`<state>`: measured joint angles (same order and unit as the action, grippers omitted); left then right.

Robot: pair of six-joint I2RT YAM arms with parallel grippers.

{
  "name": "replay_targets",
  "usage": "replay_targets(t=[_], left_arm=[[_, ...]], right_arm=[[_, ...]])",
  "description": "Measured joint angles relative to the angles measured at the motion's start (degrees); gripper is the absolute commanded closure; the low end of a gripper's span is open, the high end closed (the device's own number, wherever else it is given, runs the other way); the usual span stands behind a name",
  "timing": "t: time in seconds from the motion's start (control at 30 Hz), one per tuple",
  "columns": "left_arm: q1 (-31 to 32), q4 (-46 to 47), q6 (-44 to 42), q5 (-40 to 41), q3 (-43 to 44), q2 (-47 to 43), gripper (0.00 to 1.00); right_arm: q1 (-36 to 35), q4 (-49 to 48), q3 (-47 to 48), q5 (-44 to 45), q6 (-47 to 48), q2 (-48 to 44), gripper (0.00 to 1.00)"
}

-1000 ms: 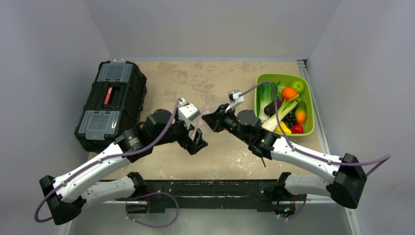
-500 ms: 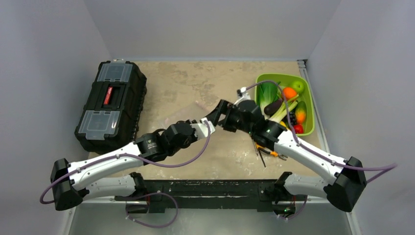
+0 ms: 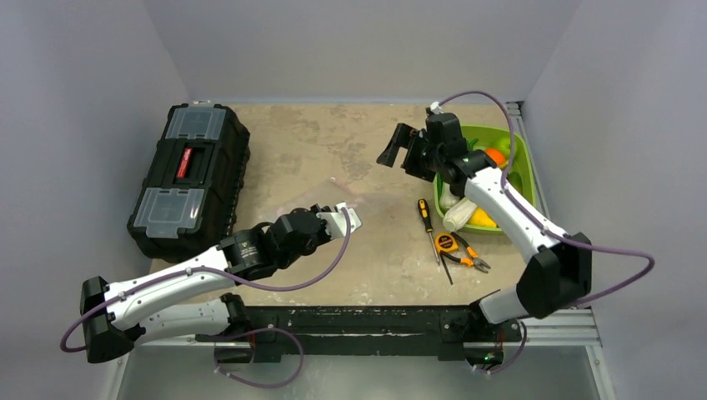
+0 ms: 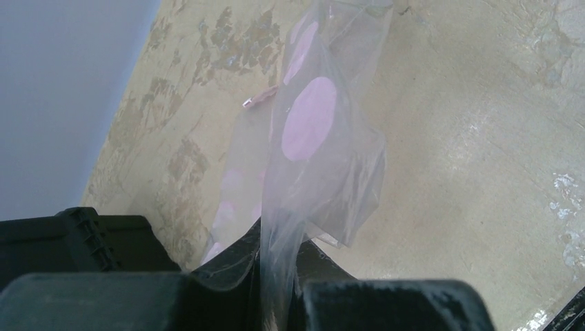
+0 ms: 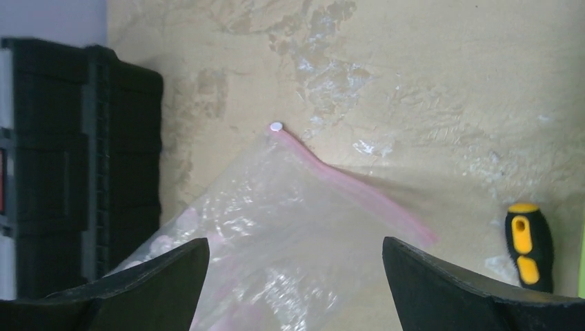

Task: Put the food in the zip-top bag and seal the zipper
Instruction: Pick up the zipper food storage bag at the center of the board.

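Observation:
Next, my right gripper goes to the pink zipper's end (image 3: 393, 204) (image 5: 426, 238) nearest the screwdriver and closes there on the clear zip-top bag.
The clear zip-top bag (image 3: 371, 200) lies in the middle of the table, and its pink zipper (image 5: 352, 193) runs slanted across its far edge. My left gripper (image 3: 350, 218) is shut on a fold of the bag (image 4: 310, 117), with the plastic pinched between its jaws (image 4: 279, 258). My right gripper (image 3: 398, 148) hangs open above the table beside the bin, looking down on the bag (image 5: 276, 227) with nothing between its fingers (image 5: 293, 276). The food sits in the lime-green bin (image 3: 518, 150), mostly hidden by the right arm; pale stalk ends (image 3: 454, 208), an orange fruit and some yellow food show.
A black toolbox (image 3: 188, 179) stands at the left. A yellow-and-black screwdriver (image 3: 427, 218), a tape measure (image 3: 448, 242) and pliers (image 3: 468, 260) lie right of the bag. An orange fruit (image 3: 498, 156) shows in the bin. Walls close in on three sides.
The left gripper went from open to shut on the bag. The right gripper let go, opened, and swung back and right toward the green bin, uncovering the tools.

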<state>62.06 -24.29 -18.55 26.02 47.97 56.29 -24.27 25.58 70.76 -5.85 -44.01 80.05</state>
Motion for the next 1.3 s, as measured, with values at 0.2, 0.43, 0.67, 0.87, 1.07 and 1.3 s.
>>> replay_targets(t=[0.2, 0.43, 0.67, 0.87, 1.07, 1.3], left_arm=[[0.37, -0.26, -0.61, -0.07, -0.09, -2.43, 0.93], [0.63, -0.26, -1.18, 0.26, -0.11, -2.56, 0.93], [0.92, -0.68, -1.20, 1.88, -0.11, -1.62, 0.94], [1.42, -0.68, -1.20, 2.43, -0.11, -1.22, 0.94], [1.81, -0.63, -1.18, 2.67, -0.11, -1.25, 0.94], [2.34, -0.59, -0.63, 2.73, -0.11, -2.05, 0.96]], right_arm=[[2.91, -1.09, 4.83, -6.23, 14.38, 12.26, 0.01], [8.24, -2.71, -0.22, -8.59, 10.23, 19.02, 0.01], [6.78, 0.04, -1.40, -0.55, -2.93, 16.76, 0.01], [0.83, -1.75, -8.02, 3.87, -18.86, 8.94, 0.01], [-0.83, -5.84, -13.86, 4.90, -31.98, 5.14, 0.01], [-0.79, -13.70, -19.39, 4.24, -41.00, 5.20, 0.34]])
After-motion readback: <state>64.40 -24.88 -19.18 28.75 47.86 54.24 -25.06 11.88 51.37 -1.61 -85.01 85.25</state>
